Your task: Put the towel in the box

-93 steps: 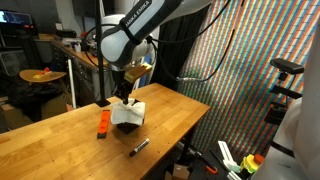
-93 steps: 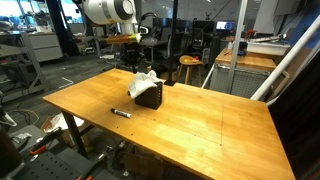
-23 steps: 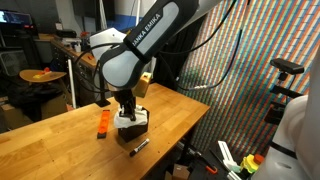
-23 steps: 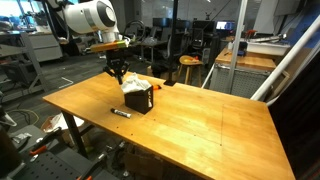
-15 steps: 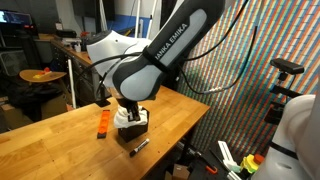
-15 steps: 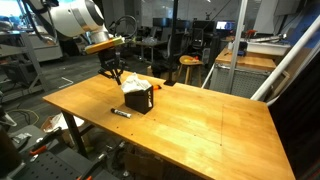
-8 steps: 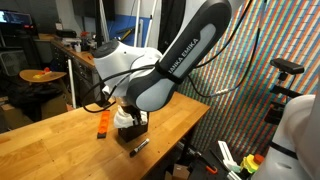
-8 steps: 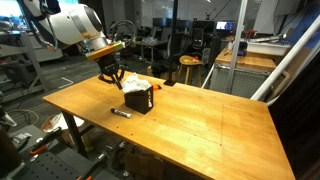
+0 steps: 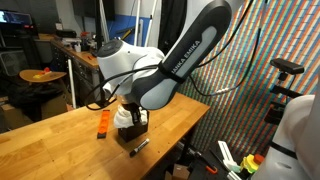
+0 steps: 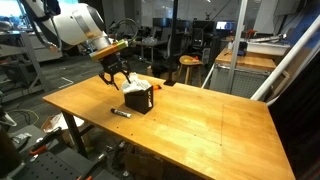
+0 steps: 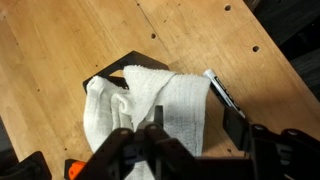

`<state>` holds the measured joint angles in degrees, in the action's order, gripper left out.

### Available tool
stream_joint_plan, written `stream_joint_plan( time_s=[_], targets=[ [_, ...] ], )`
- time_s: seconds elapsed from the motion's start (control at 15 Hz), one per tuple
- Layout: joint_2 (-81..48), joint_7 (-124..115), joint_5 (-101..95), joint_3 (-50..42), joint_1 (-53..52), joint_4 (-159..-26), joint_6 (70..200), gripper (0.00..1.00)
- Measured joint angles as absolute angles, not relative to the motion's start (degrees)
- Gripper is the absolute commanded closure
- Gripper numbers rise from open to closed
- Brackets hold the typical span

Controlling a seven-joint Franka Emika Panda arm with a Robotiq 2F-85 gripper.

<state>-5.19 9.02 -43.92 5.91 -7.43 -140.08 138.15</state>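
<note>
The white towel hangs over the black box's rim, so the robot's gripper should pinch the towel's overhanging part [image 11: 188, 98], raise it over the box's opening and push it down inside.
A white towel [image 11: 135, 100] lies bunched in the small black box [image 11: 108, 76], spilling over its rim. In both exterior views the box [image 10: 141, 100] stands on the wooden table with the towel [image 10: 141, 84] heaped on top. My gripper [image 11: 197, 122] is opening right at the towel, with nothing held between the fingers [image 11: 236, 128]. In an exterior view the gripper [image 10: 118, 77] hangs over the box's far left side. From the opposite side, the arm hides only the top of the box [image 9: 132, 124].
A black marker [image 10: 121, 113] lies on the table in front of the box, also seen beside it as the marker [image 11: 220, 90]. An orange object [image 9: 103, 122] lies beside the box. The table edge [image 10: 120, 140] is near; chairs and desks stand behind.
The jaws have gone from shut to open above the box. The towel stays in the box. The arm has moved sideways and a little down.
</note>
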Motion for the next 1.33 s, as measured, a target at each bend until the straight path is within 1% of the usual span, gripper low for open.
stream_joint_plan(
  time_s=[0.2,0.33,0.47,0.73,0.8,1.0,1.07,1.2,1.27,1.33],
  targets=[
    [-5.53,9.02,-43.92,5.79,-7.33,-140.10,138.76,0.06],
    [-5.90,9.02,-43.92,5.68,-7.14,-140.10,139.02,0.11],
    [-6.27,9.02,-43.92,5.55,-6.85,-140.10,139.47,0.12],
    [-6.93,8.78,-44.04,4.85,-6.29,-140.10,141.14,0.07],
    [-7.08,8.58,-44.18,4.61,-6.15,-140.09,141.55,0.08],
    [-7.63,7.79,-44.73,3.85,-5.70,-140.10,142.97,0.01],
    [-7.85,7.59,-44.80,3.66,-5.55,-140.10,143.39,0.00],
    [-8.24,7.23,-44.87,3.46,-5.30,-140.11,143.86,0.28],
    [-8.39,7.07,-44.88,3.37,-5.23,-140.10,144.10,0.35],
    [-8.51,6.90,-44.88,3.26,-5.19,-140.10,144.39,0.45]
  ],
)
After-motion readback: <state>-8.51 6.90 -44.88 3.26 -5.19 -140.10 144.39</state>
